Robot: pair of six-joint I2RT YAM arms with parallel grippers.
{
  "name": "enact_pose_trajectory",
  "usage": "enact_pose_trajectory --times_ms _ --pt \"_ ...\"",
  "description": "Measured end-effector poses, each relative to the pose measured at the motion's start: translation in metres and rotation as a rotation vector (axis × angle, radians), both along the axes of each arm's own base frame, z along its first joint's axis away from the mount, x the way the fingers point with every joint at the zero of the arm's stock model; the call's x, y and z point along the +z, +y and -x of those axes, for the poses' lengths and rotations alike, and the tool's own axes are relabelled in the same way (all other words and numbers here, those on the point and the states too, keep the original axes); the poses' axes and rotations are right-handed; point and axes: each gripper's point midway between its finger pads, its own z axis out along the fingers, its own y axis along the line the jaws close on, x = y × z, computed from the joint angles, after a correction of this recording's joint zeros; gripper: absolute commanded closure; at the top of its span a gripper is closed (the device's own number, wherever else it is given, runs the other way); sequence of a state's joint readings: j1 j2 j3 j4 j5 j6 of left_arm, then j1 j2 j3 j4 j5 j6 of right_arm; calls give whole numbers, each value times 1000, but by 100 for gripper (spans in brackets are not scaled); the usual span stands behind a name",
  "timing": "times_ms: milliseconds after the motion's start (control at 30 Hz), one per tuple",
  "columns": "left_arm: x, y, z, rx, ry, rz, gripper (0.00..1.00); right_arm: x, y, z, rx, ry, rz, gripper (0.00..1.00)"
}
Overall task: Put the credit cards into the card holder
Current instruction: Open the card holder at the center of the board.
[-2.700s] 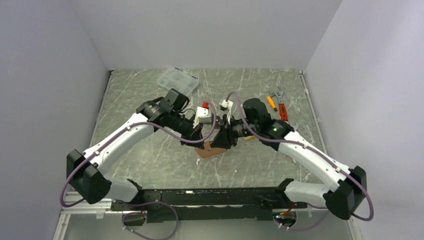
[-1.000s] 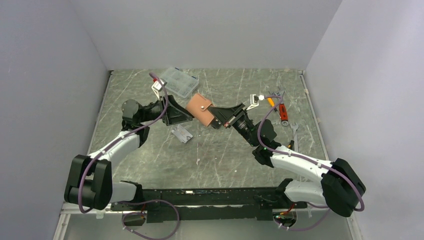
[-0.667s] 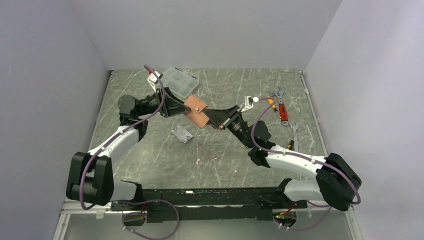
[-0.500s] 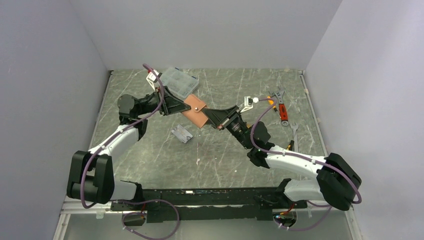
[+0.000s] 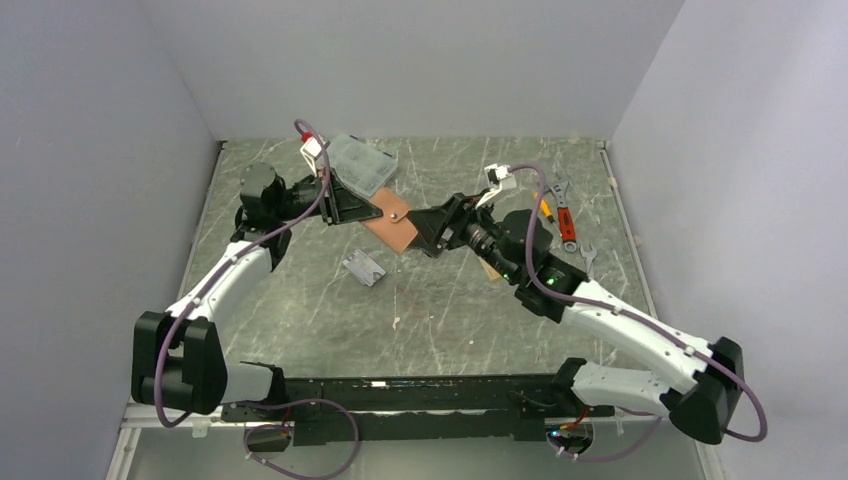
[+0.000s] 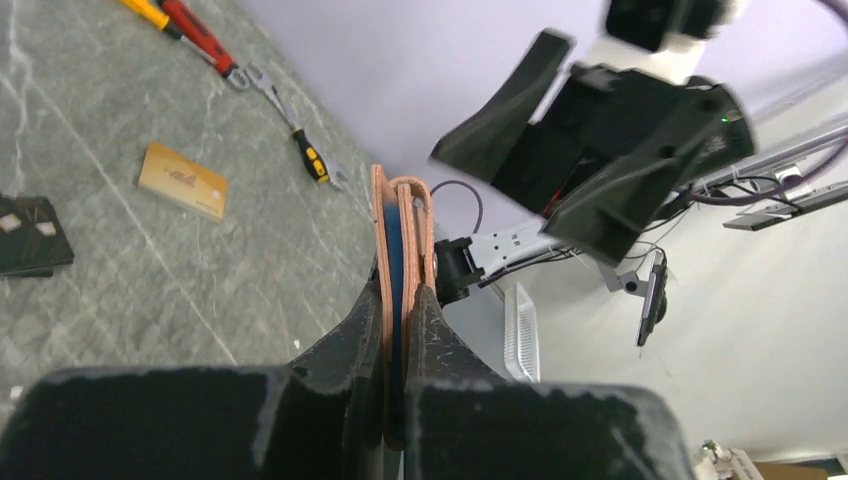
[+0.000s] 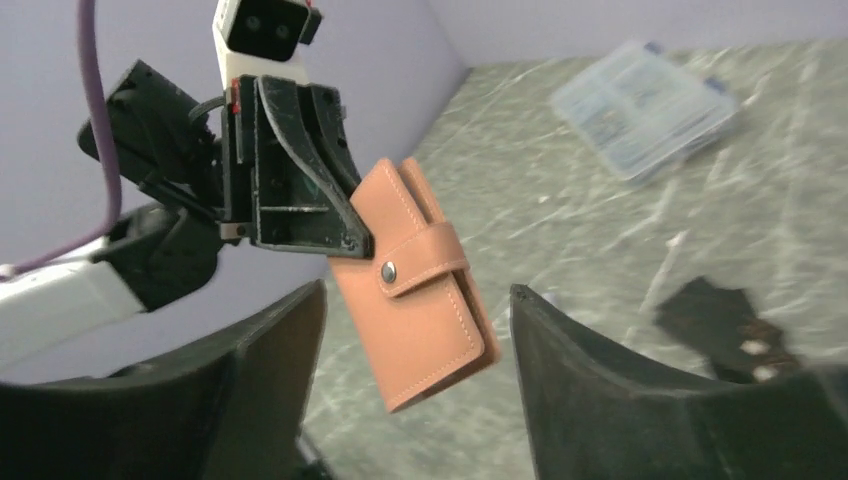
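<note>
The card holder, which hangs above the table's middle now, will be let go by my left gripper on the bare table (image 5: 421,323) between the black card and the front edge.
The pinkish-brown card holder (image 5: 393,224) hangs above the table's middle, tab snapped closed. My left gripper (image 5: 373,211) is shut on its upper edge; in the left wrist view the card holder (image 6: 404,222) stands edge-on between the jaws of the left gripper (image 6: 400,300). My right gripper (image 5: 428,236) is open, its fingers either side of the card holder (image 7: 420,290) without touching it. A silver-grey card (image 5: 363,268) lies on the table below. The orange-gold card (image 6: 182,180) and the black card (image 6: 30,236) lie flat further right.
A clear plastic compartment box (image 5: 358,165) sits at the back left, just behind the left gripper. Wrenches and a screwdriver (image 5: 556,207) lie at the back right. Grey walls enclose the marbled table (image 5: 330,320) on three sides.
The right gripper carried the holder to the left gripper, which shut on it. The right gripper then opened and let go, and its arm shifted right.
</note>
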State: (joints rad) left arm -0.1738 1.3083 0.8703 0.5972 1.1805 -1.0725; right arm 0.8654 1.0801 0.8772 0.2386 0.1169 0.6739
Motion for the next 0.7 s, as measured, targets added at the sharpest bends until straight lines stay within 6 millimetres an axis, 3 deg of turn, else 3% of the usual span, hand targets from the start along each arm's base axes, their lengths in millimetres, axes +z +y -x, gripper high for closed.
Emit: enact_pose_trajectory --times_ms 67,233,467,567,700 --pt "-7 0 -1 0 18 -31 100 9 -12 0 -29 -59 101 12" --pt "-22 0 0 -24 75 -102 100 14 -30 1 -76 -224 371 13" --pt "-39 -3 12 -66 148 -127 100 -13 -9 35 3 -560 782 23" --pt "-45 -6 16 -90 177 -128 100 -31 0 36 8 -679 978 26" --pt "-47 -7 19 -106 201 -123 100 -45 -5 34 2 -784 1147 31"
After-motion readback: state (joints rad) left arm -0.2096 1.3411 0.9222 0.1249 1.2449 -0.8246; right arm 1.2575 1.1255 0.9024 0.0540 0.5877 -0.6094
